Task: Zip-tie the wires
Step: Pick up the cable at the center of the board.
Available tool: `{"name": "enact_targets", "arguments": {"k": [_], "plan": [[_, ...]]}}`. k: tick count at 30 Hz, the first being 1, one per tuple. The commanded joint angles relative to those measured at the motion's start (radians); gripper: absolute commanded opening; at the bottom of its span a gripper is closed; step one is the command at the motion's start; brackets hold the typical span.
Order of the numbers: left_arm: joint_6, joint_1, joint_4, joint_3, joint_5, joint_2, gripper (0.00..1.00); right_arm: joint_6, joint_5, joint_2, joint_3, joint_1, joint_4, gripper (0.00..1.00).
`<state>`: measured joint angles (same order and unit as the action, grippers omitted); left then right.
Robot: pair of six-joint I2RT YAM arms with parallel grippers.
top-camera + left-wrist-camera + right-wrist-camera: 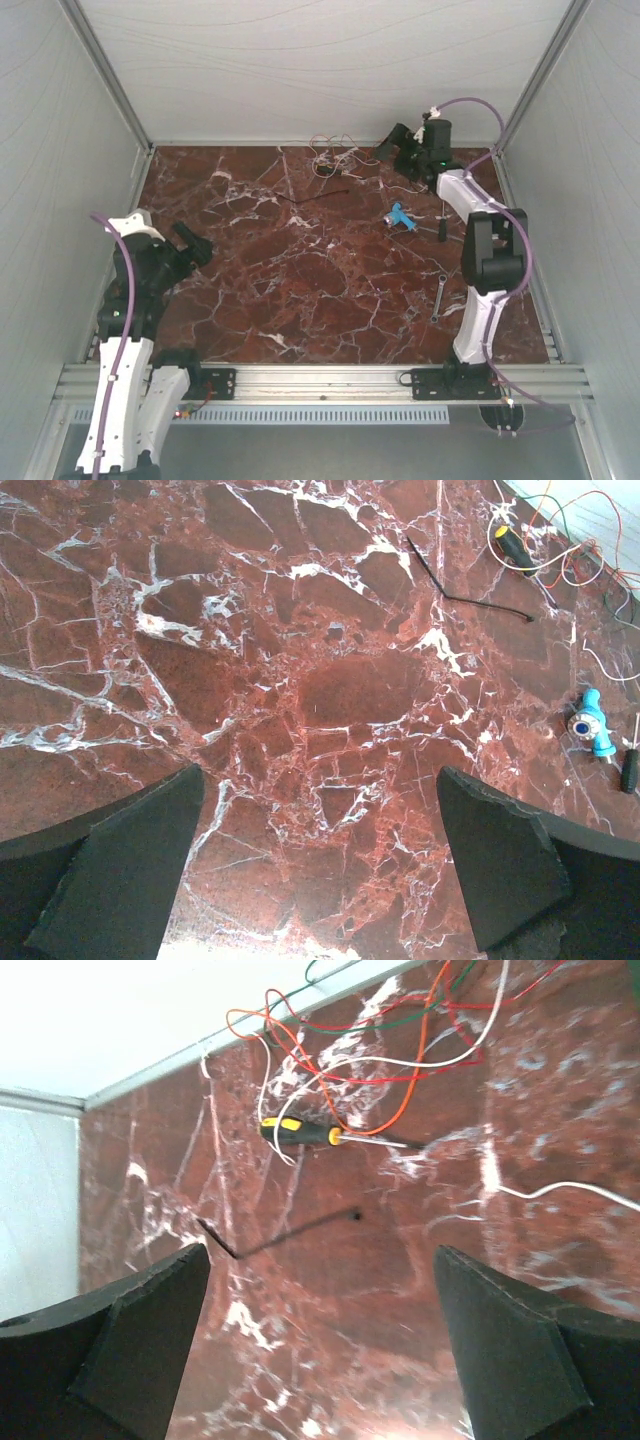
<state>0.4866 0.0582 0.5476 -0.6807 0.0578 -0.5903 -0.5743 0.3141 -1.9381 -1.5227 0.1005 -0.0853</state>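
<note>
The robot's right gripper should next go to the red wire's part (pixel 370 151) (pixel 522 996) just outside the tangle, near the far edge of the table, and close there.
The wires (pixel 332 155) lie in a loose tangle of orange-red, white and pale strands near the table's far edge. In the right wrist view the wires (pixel 385 1055) spread across the top, partly over a yellow-and-black screwdriver (pixel 300 1132). A thin black zip tie (pixel 320 197) lies just in front of them, bent at one end (pixel 280 1235). My right gripper (pixel 400 150) hovers to the right of the tangle, open and empty (pixel 320 1340). My left gripper (pixel 197 245) stays at the near left, open and empty (pixel 320 865). The wires (pixel 565 540) show far off at the left wrist view's top right.
A blue tool (pixel 402 217) and a small dark screwdriver (pixel 441 230) lie right of centre. A metal wrench (pixel 440 297) rests near the right arm. A stray white strand (pixel 570 1195) trails right. White walls enclose the marble table (pixel 300 290) on three sides.
</note>
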Motion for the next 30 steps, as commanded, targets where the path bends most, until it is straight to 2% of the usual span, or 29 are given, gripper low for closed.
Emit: {"name": "enact_targets", "arguments": {"k": [1, 5, 8, 13, 18, 30], "plan": [[-0.003, 0.000, -0.047, 0.002, 0.009, 0.030, 1.00, -0.309, -0.075, -0.109, -0.060, 0.036, 0.087, 0.91], [-0.003, 0.000, -0.050, 0.006, 0.014, 0.046, 1.00, -0.544, -0.120, -0.207, -0.087, 0.046, 0.178, 0.90], [-0.003, -0.001, -0.052, 0.007, 0.018, 0.045, 1.00, -0.638, -0.140, -0.290, -0.152, 0.063, 0.210, 0.89], [-0.005, 0.001, -0.054, 0.007, 0.023, 0.042, 1.00, -0.723, -0.171, -0.393, -0.240, 0.077, 0.263, 0.86], [-0.008, 0.001, -0.058, 0.009, 0.037, 0.040, 1.00, -0.795, -0.247, -0.433, -0.251, 0.079, 0.307, 0.84], [-0.009, 0.001, -0.061, 0.010, 0.048, 0.047, 1.00, -0.865, -0.345, -0.562, -0.407, 0.081, 0.272, 0.76]]}}
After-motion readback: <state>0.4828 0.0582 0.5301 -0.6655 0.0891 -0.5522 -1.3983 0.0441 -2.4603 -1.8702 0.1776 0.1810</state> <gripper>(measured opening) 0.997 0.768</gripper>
